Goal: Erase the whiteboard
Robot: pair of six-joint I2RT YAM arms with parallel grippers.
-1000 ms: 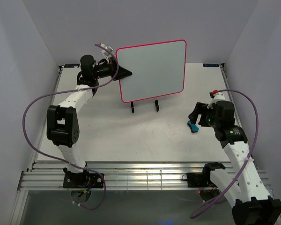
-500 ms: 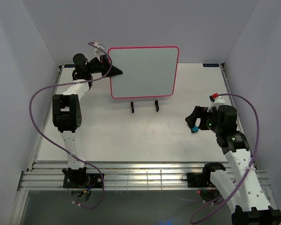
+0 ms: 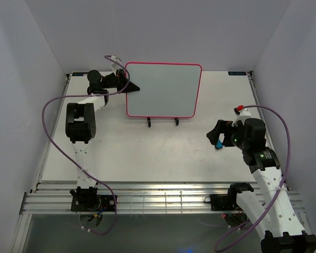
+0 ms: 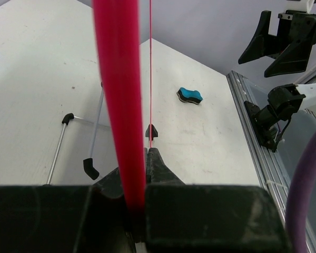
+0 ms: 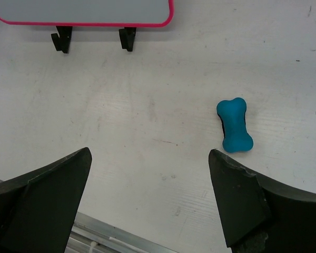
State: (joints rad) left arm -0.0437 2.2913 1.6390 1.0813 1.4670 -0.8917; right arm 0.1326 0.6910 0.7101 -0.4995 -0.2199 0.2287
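Note:
My left gripper is going to let go of the whiteboard. Next, I release it with its lower edge resting on the wire stand's black feet (image 3: 165, 122). The whiteboard is now upright over that stand.
The whiteboard (image 3: 163, 90) has a pink-red frame and a blank white face. It stands upright over the silver wire stand (image 3: 162, 122) with black tips at the back of the table. My left gripper (image 3: 130, 87) is shut on its left edge; the left wrist view shows the pink frame (image 4: 120, 105) pinched between the jaws. The blue bone-shaped eraser (image 5: 234, 125) lies on the table, also in the top view (image 3: 218, 143). My right gripper (image 3: 215, 136) is open and empty, just above and beside the eraser.
The stand's two black feet (image 5: 63, 38) show below the board's lower edge. Grey walls close in the table on three sides. A slotted metal rail (image 3: 158, 200) runs along the near edge.
My left gripper has brought the whiteboard down and slightly forward toward the stand, its face turning more upright. My right gripper has shifted slightly left by the eraser.

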